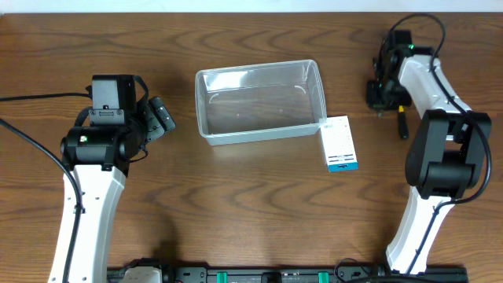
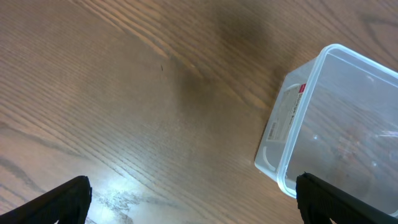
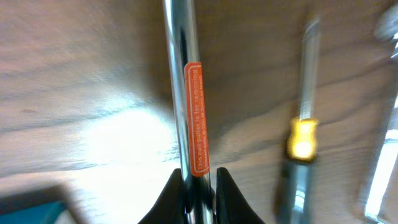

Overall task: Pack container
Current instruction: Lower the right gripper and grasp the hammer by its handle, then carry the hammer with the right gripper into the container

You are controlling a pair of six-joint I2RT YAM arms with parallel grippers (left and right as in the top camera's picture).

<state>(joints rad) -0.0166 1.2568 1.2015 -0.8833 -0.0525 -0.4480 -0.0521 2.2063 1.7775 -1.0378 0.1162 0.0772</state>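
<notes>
The robot's right gripper should set the chrome metal tool down lengthwise on the middle bottom of the clear plastic container [image 1: 249, 115].
The clear plastic container [image 1: 259, 102] sits empty at the table's middle; its corner shows in the left wrist view [image 2: 323, 124]. My left gripper [image 1: 161, 118] is open and empty, just left of the container; its fingertips [image 2: 193, 199] frame bare wood. My right gripper [image 1: 383, 93] is at the far right, shut on a chrome metal tool with an orange label [image 3: 186, 106]. A screwdriver with a yellow collar [image 3: 303, 137] lies beside it on the table and also shows in the overhead view [image 1: 402, 122].
A small blue-and-white box [image 1: 339, 144] lies against the container's right front corner. Cables run in from the left to my left arm.
</notes>
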